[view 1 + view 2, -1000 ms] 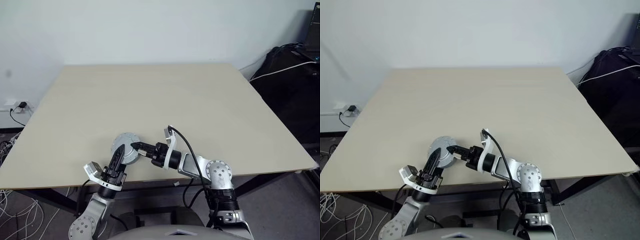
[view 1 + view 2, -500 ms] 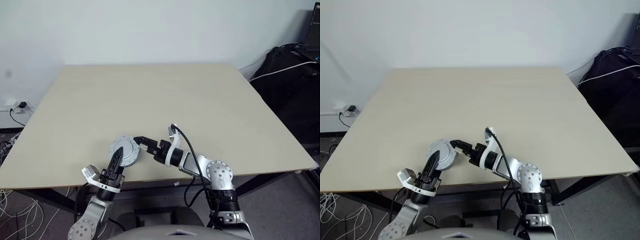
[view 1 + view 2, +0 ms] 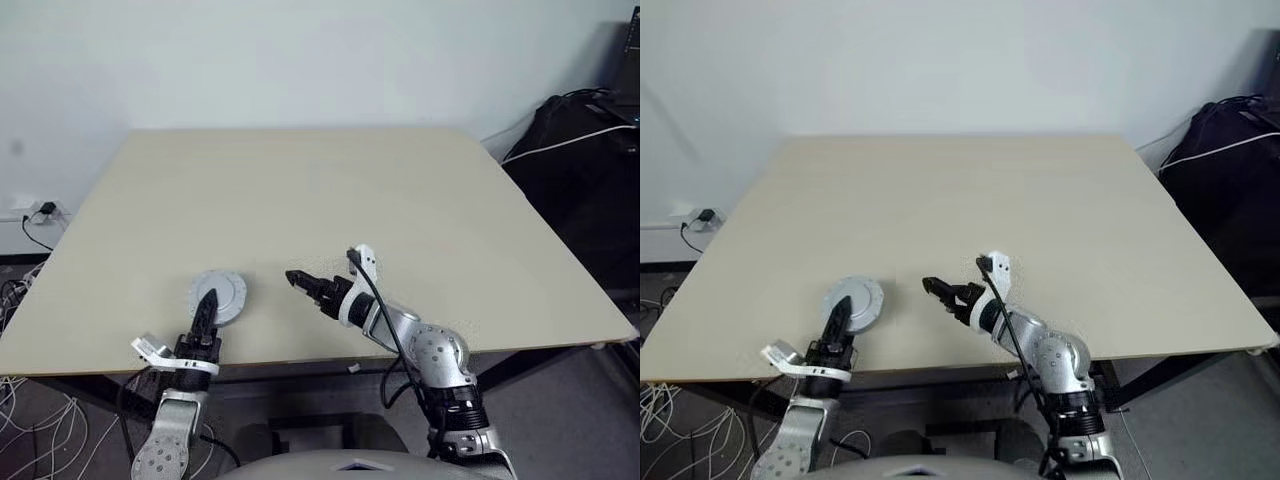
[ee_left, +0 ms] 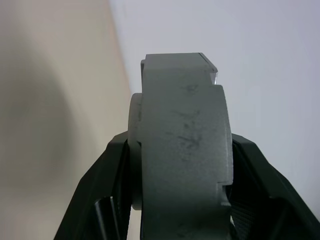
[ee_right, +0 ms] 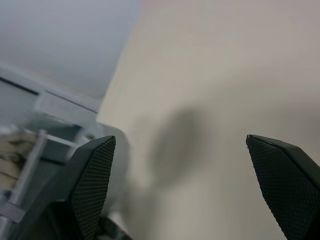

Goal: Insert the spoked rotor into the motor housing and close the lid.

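Note:
Next, I release the motor housing with my left gripper on the beige table (image 3: 181, 285) near the table's front edge, toward the wall socket.
My left gripper (image 3: 205, 303) is shut on a thick round silver-grey part, the motor housing (image 3: 220, 293), held just over the table's near left edge. In the left wrist view the housing (image 4: 185, 150) stands edge-on between the two black fingers (image 4: 107, 170). Its flat silver face, turned to the head camera, looks like the lid (image 3: 855, 298). The spoked rotor is hidden. My right gripper (image 3: 293, 279) hovers open a short way to the right of the housing, apart from it. Nothing lies between its fingertips (image 5: 95, 165) in the right wrist view.
The beige table (image 3: 400, 200) stretches away bare behind both grippers. Its front edge runs right by the arms. A black bag with a white cable (image 3: 580, 140) sits off the table's right side. A wall socket is at the left on the wall, and cables (image 3: 35, 212) are on the floor below.
The right gripper let go of the round part, opened wide and drew back to the right. The left gripper carried the part to the left, so a gap now separates the two.

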`<state>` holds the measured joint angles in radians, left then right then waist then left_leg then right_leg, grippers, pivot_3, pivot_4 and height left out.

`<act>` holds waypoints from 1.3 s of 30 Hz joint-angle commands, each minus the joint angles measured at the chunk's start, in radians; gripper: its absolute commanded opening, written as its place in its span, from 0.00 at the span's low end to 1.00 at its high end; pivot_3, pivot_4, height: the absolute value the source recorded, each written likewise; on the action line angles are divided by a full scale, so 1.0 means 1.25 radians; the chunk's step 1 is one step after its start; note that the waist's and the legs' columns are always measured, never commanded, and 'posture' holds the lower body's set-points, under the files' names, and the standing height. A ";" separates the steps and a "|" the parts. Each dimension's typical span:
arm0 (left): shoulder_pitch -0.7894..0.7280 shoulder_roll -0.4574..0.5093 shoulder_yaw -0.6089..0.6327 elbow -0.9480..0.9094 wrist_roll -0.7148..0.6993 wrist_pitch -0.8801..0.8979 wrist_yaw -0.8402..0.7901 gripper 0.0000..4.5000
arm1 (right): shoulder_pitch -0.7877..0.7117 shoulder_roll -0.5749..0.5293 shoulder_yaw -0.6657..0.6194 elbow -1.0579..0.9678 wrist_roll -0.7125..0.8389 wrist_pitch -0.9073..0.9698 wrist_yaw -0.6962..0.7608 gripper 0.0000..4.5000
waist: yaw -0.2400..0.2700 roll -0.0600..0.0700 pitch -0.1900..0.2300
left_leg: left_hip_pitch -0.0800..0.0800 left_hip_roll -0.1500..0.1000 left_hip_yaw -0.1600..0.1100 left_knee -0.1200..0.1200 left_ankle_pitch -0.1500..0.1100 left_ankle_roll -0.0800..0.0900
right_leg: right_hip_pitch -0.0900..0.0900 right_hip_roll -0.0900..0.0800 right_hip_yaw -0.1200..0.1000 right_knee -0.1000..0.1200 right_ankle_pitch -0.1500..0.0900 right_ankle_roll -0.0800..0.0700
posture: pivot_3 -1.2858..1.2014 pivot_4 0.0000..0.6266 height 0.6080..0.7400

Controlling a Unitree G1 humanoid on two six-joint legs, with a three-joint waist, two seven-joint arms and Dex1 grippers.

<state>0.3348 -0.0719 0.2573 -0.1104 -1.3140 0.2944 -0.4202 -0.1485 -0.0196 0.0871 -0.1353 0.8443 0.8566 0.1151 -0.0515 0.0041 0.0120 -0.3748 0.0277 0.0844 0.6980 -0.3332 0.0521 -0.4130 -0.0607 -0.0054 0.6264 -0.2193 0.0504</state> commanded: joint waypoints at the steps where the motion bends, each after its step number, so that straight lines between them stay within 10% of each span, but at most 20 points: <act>1: -0.080 -0.116 -0.001 -0.074 0.000 -0.072 0.045 0.47 | 0.008 -0.024 0.040 -0.057 -0.077 -0.084 0.071 1.00 | 0.002 0.000 0.000 | 0.000 0.000 0.000 0.000 0.000 0.000 | 0.000 0.000 0.000 0.000 0.000 0.000 | 0.52 0.00 1.00; 19: -0.235 -0.043 0.111 0.098 -0.033 -0.136 0.138 0.47 | 0.092 -0.100 0.157 -0.038 -0.397 -0.453 0.253 1.00 | 0.013 -0.010 -0.004 | 0.001 -0.001 0.000 0.002 0.002 -0.003 | 0.002 0.000 -0.001 -0.001 0.001 0.001 | 0.52 0.00 1.00; 39: -0.409 -0.022 0.217 0.290 0.086 -0.149 0.236 0.47 | 0.135 -0.125 0.161 -0.034 -0.463 -0.515 0.320 1.00 | 0.013 -0.013 -0.005 | 0.003 -0.001 0.000 0.002 0.002 -0.004 | 0.004 0.001 -0.001 -0.001 0.002 0.003 | 0.52 0.00 1.00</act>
<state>-0.1347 -0.0846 0.5273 0.2736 -1.2188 0.1195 -0.1259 0.0255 -0.1757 0.3017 -0.1561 0.2673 0.2411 0.5044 -0.0353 -0.0121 0.0061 -0.3715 0.0266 0.0840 0.7004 -0.3306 0.0474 -0.4075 -0.0599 -0.0062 0.6257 -0.2162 0.0553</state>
